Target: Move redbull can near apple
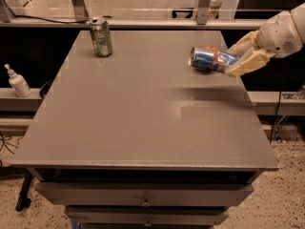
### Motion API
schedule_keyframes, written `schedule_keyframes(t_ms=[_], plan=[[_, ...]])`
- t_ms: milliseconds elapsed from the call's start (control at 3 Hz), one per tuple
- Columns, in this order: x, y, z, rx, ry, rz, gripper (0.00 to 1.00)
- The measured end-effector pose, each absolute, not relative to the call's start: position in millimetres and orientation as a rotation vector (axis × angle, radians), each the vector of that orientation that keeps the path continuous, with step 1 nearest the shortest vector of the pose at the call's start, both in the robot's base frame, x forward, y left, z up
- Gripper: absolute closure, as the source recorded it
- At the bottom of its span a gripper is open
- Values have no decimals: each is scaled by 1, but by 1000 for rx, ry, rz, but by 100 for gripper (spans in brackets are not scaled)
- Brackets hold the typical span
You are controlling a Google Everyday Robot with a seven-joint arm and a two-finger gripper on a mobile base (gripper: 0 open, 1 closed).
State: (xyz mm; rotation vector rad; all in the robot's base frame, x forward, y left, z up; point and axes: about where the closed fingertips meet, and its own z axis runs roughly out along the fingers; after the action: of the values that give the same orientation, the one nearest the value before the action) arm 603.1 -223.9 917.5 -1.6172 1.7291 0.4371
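Next, my gripper lays the redbull can sideways on the grey table (208, 67) just in front of the apple.
The redbull can (209, 60), blue and silver, lies sideways in the air above the table's far right part, its silver top pointing left. My gripper (230, 61) comes in from the right and is shut on the can's right end, one beige finger (244, 44) above it and one below. The apple is hidden behind the can, where only a reddish sliver shows along the can's top edge. The can's shadow falls on the grey table (143, 123) below it.
A green can (101, 37) stands upright at the table's far left corner. A white pump bottle (18, 81) stands on a ledge left of the table. Drawers run along the table's front. A rail and metal posts stand behind the table.
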Motion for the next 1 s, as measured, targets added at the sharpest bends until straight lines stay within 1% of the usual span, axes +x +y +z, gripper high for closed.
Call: schedule_keyframes(t_ms=[667, 1000], plan=[[616, -206, 893, -1720, 1739, 450, 100], [623, -211, 881, -1756, 1765, 430, 100]])
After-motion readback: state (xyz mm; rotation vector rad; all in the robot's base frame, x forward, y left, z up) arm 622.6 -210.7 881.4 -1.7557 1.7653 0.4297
